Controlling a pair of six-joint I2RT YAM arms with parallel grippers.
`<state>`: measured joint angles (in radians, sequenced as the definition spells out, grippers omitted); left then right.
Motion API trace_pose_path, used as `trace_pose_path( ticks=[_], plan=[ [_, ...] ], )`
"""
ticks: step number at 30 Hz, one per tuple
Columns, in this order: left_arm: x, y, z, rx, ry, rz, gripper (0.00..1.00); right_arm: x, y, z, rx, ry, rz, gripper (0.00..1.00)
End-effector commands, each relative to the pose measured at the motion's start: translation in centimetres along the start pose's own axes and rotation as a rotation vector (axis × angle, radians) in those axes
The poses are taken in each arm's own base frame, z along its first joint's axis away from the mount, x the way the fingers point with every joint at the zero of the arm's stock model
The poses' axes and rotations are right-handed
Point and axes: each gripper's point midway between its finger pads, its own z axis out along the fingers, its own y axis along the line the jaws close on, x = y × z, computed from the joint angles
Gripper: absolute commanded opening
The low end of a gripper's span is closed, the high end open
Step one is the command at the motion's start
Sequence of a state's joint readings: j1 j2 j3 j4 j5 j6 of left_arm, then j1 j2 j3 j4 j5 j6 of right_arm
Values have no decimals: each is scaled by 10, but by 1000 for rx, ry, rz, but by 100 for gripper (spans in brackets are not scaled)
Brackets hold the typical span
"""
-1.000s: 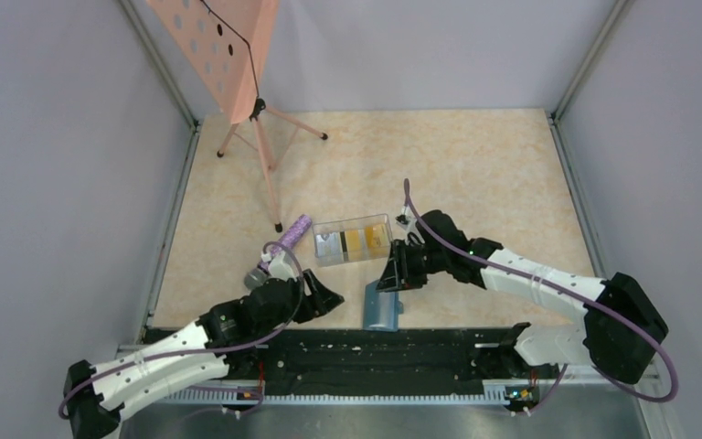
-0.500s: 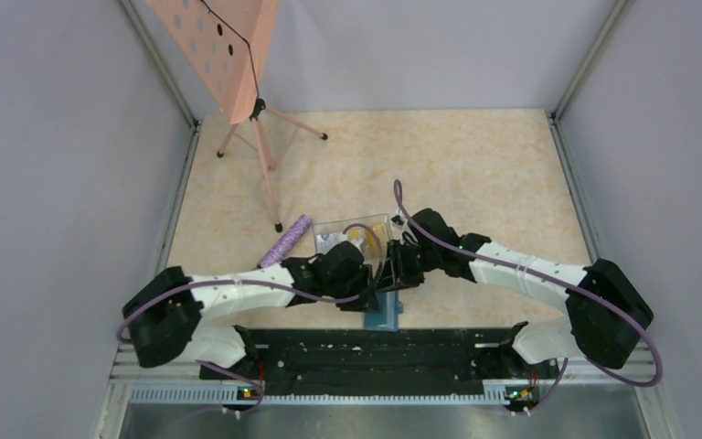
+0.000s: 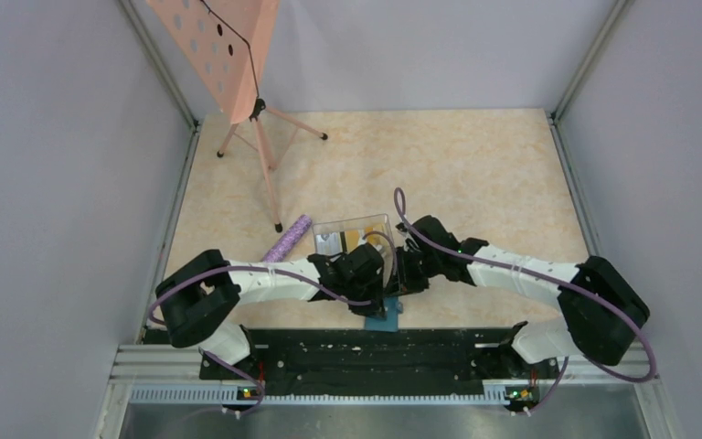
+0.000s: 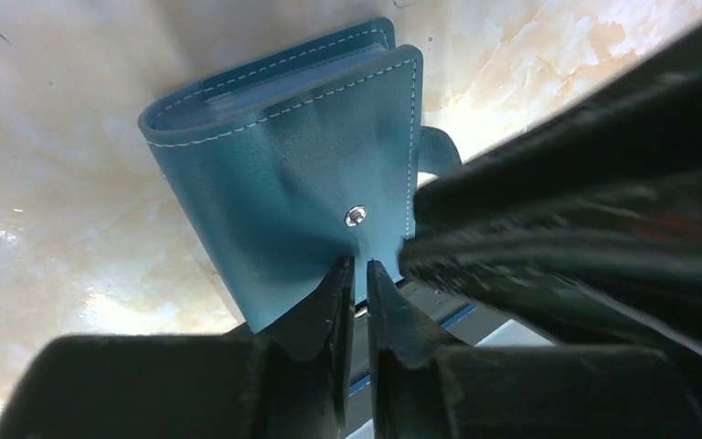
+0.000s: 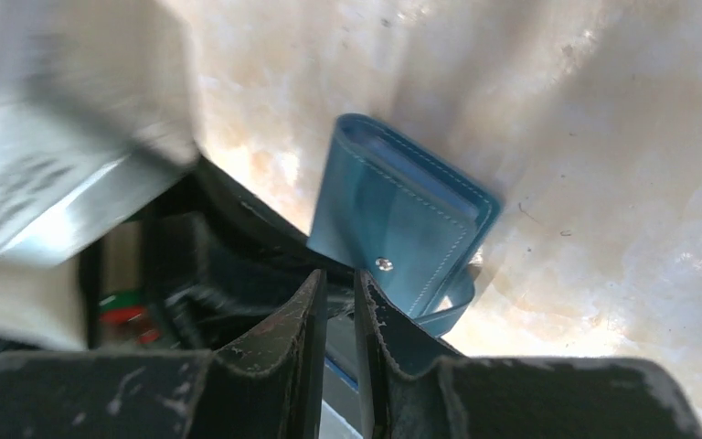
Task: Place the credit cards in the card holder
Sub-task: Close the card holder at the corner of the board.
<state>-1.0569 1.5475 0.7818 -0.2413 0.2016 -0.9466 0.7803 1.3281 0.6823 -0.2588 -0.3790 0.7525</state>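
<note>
My left gripper faces a strap that sticks out past the card holder's edge, away from the snap, so it should open and take the strap over the snap (image 4: 356, 216).
The card holder (image 3: 385, 319) lies folded and teal near the table's front edge, mostly under both gripper heads. In the left wrist view the card holder (image 4: 292, 174) has its snap facing up. My left gripper (image 4: 358, 263) is shut just above it, holding nothing, and teal shows in the slit between the tips. In the right wrist view my right gripper (image 5: 339, 273) is shut to a thin slit with nothing seen in it, one finger against a corner of the card holder (image 5: 402, 210). The credit cards (image 3: 340, 241) sit in a clear tray (image 3: 318, 229) just behind both grippers.
A purple roll (image 3: 288, 240) lies left of the tray. A pink perforated stand (image 3: 228, 55) on tripod legs (image 3: 270, 174) occupies the back left. The black rail (image 3: 375, 352) runs along the front edge, right under the holder. Grey walls enclose the table.
My left arm swung right from beside the purple roll to the card holder, and its jaws closed. The right gripper stayed over the holder and narrowed too.
</note>
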Motion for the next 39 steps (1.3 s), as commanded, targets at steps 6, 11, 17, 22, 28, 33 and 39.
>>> trace_pose_path(
  ticks=[6, 11, 17, 22, 28, 33, 39],
  plan=[
    [-7, -36, -23, 138, -68, 9, 31, 3, -25, 33, 51, 52, -13, 15],
    [-4, -51, -28, 268, -81, -3, 40, 7, -37, 38, 93, 54, 18, 14],
    [-15, -60, -26, 288, -118, -16, 44, 9, -39, 37, 102, 50, 33, 14],
    [-18, -44, -15, 175, -119, -77, 37, 9, -39, 34, 103, 46, 36, 14],
    [-24, -41, -9, 138, -142, -91, 27, 10, -39, 32, 104, 44, 36, 14],
    [-25, -38, -7, 120, -141, -85, 3, 9, -38, 31, 102, 43, 32, 14],
    [-25, -31, -15, 95, -169, -82, 0, 6, -33, 27, 96, 31, 26, 14]
  ],
)
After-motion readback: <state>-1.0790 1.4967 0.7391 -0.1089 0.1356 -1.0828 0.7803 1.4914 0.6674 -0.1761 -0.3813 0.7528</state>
